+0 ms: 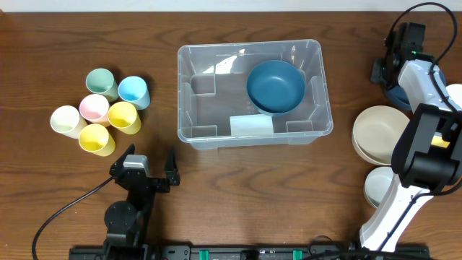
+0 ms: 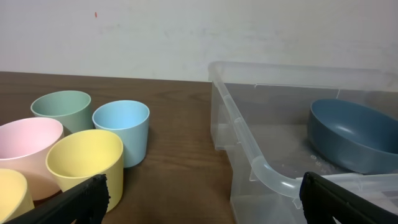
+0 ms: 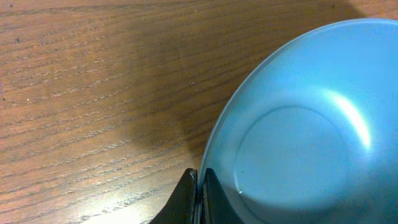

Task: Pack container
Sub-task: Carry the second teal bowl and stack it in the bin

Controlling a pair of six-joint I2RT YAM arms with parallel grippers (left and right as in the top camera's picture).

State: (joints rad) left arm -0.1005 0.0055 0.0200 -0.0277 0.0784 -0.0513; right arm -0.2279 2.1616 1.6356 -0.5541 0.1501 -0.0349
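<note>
I will release the blue bowl with my right gripper inside the dark blue bowl in the clear plastic container (image 1: 276,87).
The clear plastic container (image 1: 253,94) stands at the table's middle with one dark blue bowl (image 1: 276,87) inside, at its right; both show in the left wrist view, the container (image 2: 261,168) and the bowl (image 2: 354,134). My right gripper (image 1: 386,68) is at the far right edge, shut on the rim of a second blue bowl (image 3: 298,137); its fingers (image 3: 200,186) pinch the rim. That bowl is mostly hidden under the arm in the overhead view. My left gripper (image 1: 151,170) is open and empty near the front edge, left of the container.
Several pastel cups (image 1: 101,112) cluster at the left, also in the left wrist view (image 2: 87,155). Stacked cream bowls (image 1: 379,130) and a white bowl (image 1: 375,186) sit at the right by the right arm.
</note>
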